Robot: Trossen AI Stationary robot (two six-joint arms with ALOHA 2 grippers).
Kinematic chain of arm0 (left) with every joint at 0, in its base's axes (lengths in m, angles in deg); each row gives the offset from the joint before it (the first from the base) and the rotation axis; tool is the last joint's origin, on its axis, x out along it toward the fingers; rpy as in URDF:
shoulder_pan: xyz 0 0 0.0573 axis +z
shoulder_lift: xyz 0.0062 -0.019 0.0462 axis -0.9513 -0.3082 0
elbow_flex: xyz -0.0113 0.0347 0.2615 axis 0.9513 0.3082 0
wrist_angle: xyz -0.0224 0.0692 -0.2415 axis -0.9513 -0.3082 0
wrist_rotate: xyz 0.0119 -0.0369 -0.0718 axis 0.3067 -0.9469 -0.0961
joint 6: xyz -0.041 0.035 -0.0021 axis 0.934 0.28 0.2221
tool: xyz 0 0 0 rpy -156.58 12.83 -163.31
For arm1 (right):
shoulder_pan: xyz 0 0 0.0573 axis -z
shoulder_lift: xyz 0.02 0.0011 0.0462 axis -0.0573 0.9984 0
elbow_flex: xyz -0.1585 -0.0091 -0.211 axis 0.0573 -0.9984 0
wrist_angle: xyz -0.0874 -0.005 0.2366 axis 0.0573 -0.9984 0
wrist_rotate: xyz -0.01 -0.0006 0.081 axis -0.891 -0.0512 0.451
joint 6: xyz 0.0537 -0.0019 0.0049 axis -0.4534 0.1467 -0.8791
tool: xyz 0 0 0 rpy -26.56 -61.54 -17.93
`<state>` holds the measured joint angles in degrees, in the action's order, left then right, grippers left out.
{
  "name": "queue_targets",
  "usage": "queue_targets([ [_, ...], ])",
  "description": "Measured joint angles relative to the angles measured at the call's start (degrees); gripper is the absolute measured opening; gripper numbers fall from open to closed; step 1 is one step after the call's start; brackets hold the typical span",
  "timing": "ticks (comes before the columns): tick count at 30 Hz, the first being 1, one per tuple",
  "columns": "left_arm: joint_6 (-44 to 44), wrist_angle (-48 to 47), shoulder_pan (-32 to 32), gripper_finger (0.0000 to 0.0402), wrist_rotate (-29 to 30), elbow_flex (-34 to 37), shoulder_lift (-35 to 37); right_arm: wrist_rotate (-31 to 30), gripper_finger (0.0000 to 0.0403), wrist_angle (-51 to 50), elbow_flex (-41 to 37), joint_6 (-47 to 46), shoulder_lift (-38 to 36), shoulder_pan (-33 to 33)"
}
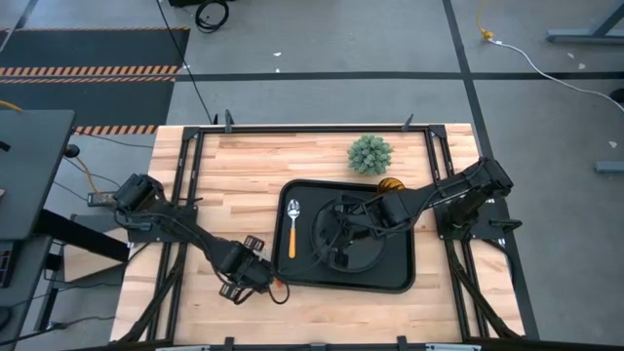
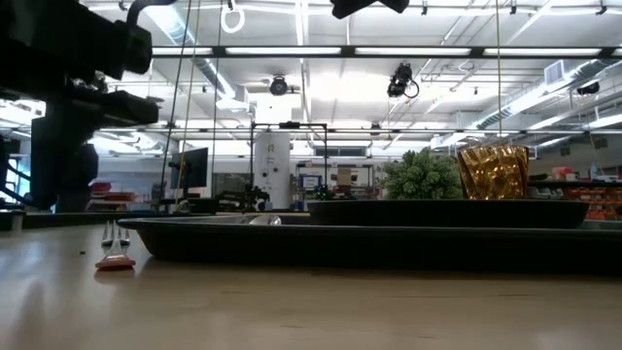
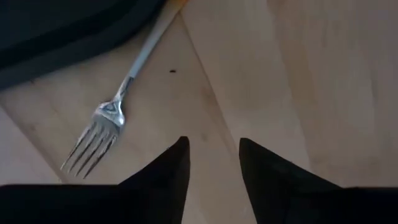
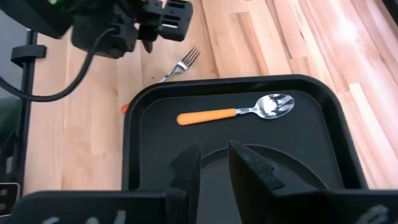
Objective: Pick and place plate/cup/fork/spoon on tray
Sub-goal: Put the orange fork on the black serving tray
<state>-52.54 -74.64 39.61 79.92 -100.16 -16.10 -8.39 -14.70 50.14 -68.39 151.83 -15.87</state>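
Observation:
The fork's teeth lie at an angle beside the fingers of my left gripper, so it should move over, line up with the fork and close on its silver handle (image 3: 140, 64).
The black tray (image 1: 400, 278) lies mid-table. On it lie the round black plate (image 1: 359, 255) and, along its left side, the spoon (image 1: 292, 226), which has an orange handle (image 4: 208, 116) and a silver bowl. My right gripper (image 4: 214, 163) hovers above the plate (image 4: 292, 171), fingers a little apart and empty. The fork (image 3: 102, 130) lies on the wood by the tray's near left corner. My left gripper (image 3: 214, 155) hovers open just beside its tines. The amber cup (image 1: 391, 184) stands on the tray, in its far right corner; it also shows in the low view (image 2: 494, 172).
A fuzzy green plant ball (image 1: 370, 154) stands on the table at the far side, left of the cup. Bare wood lies left of and in front of the tray. The tray's raised rim (image 2: 292, 238) stands between the fork and the tray floor.

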Motion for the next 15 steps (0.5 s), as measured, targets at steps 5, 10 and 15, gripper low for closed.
queue_targets([
  [5,-1.4,2.5,0.9,0.0185,1.9,-0.1,0.0,0.0,0.0088,0.0,0.0,0.7,0.0,0.3],
  [10,-6.8,9.7,3.8,0.0223,5.2,-0.1,0.0,0.1,0.0088,0.0,0.0,1.1,0.0,0.1],
  [15,-10.1,15.0,6.3,0.0223,6.5,3.5,-0.1,1.0,0.0088,-1.2,0.0,1.1,0.0,-1.0],
])
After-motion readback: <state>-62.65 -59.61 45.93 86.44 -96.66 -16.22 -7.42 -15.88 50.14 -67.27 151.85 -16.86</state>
